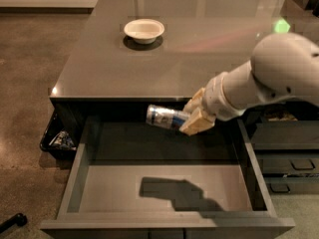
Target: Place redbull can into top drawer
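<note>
Next, my gripper releases the redbull can at the back of the top drawer's bottom [168, 165], behind the shadow of the arm.
The redbull can [163, 116], silver and blue, lies on its side in the air, held at its right end by my gripper [193, 115]. The gripper's tan fingers [197, 123] are shut on it. The can hangs over the back part of the open top drawer [164, 183], just in front of the table's front edge. The drawer is wide, dark grey and pulled far out. My arm's shadow falls on the drawer floor. The white arm [264, 83] reaches in from the right.
A white bowl [143, 30] stands on the dark tabletop [109, 68] at the back. Narrower dark drawers with handles [291, 156] are at the right. A black bin [59, 138] with crumpled items sits left of the drawer. A black object [12, 222] lies on the floor, lower left.
</note>
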`<action>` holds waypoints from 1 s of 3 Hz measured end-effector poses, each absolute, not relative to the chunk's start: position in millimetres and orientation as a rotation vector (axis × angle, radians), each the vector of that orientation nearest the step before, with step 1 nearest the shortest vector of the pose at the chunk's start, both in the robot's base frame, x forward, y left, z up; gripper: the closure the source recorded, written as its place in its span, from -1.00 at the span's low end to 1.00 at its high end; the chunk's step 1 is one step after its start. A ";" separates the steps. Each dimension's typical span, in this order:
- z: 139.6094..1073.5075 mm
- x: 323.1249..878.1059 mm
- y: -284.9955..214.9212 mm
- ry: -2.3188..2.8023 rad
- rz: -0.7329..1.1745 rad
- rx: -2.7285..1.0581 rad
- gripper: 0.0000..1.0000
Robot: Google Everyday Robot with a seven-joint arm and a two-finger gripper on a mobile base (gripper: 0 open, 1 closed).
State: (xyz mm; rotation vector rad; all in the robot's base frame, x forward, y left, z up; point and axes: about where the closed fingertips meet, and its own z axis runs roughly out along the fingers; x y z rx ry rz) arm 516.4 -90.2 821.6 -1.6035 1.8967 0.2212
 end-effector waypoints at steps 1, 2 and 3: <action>761.9 503.1 -98.8 1.965 0.269 -1.568 1.00; 700.1 501.2 -96.3 1.992 0.298 -1.604 1.00; 691.6 501.2 -97.7 1.993 0.313 -1.603 1.00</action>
